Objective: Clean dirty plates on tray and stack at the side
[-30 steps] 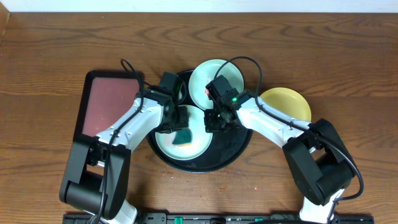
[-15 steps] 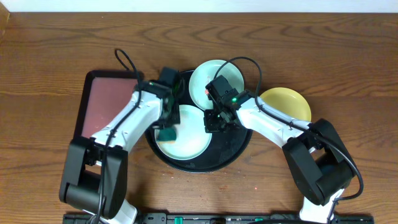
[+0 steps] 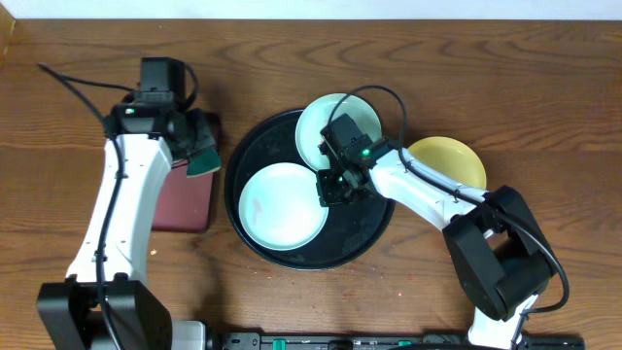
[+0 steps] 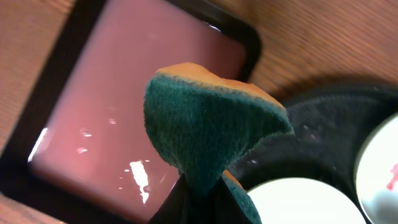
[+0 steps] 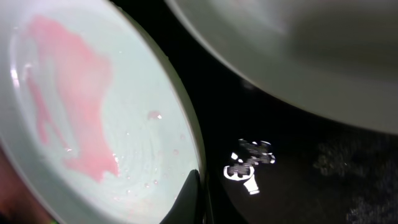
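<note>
The right gripper needs to release the aqua plate on top of the yellow plate (image 3: pixel 441 177) beside the black tray.
The black tray (image 3: pixel 362 229) holds two pale aqua plates. The lower plate (image 3: pixel 284 204) has a pink smear. The upper plate (image 3: pixel 340 122) has a red smear (image 5: pixel 68 106) and leans on the tray's far rim. My right gripper (image 3: pixel 332 187) is shut on the lower plate's rim (image 5: pixel 196 199). The yellow plate (image 3: pixel 452 158) lies on the table right of the tray. My left gripper (image 3: pixel 199 151) is shut on a green sponge (image 4: pixel 211 118) and holds it above the maroon tray (image 4: pixel 124 106).
The maroon rectangular tray (image 3: pixel 185 204) lies left of the black tray, partly under my left arm. My right arm crosses over the black tray's right side and the yellow plate's edge. Bare wooden table surrounds both trays.
My left gripper has lifted the sponge off the lower aqua plate and swung left over the maroon tray. The right gripper has stayed at the lower plate's rim.
</note>
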{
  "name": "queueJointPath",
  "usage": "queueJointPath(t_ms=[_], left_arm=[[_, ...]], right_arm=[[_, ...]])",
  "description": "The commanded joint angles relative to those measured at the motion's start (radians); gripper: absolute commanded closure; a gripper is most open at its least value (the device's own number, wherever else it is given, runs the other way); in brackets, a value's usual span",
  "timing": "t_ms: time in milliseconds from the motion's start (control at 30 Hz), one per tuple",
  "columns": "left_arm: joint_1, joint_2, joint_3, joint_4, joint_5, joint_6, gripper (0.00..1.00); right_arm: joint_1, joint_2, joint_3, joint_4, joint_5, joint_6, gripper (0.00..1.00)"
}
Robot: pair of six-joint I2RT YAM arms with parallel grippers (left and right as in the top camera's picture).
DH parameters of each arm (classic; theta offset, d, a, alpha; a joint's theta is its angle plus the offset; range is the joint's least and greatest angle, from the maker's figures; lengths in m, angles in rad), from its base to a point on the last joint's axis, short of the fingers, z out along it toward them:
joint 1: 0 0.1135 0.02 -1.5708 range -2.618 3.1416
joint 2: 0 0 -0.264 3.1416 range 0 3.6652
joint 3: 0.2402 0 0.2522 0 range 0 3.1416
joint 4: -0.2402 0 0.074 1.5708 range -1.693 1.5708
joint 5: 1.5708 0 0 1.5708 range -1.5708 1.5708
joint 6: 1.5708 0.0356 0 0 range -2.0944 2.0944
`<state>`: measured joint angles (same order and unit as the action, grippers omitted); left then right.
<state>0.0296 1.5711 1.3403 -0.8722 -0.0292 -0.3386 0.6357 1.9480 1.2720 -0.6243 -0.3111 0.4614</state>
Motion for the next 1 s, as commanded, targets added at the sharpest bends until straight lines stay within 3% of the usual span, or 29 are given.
queueJointPath(t_ms=[0,367,767,967], left_arm=[[0.053,0.002,0.007,-0.004,-0.005,0.017,0.93],[0.072,0.002,0.007,-0.013,-0.005,0.017,0.93],[0.072,0.002,0.005,-0.013,-0.005,0.017,0.92],[0.072,0.002,0.005,-0.021,-0.005,0.017,0.93]], right_arm=[[0.006,-0.041,0.051,-0.02,-0.019,-0.119,0.99],[0.054,-0.227,0.054,-0.075,0.383,-0.171,0.99],[0.311,-0.328,0.054,-0.06,1.095,-0.278,0.99],[0.416,-0.328,0.054,-0.022,1.324,-0.322,0.99]])
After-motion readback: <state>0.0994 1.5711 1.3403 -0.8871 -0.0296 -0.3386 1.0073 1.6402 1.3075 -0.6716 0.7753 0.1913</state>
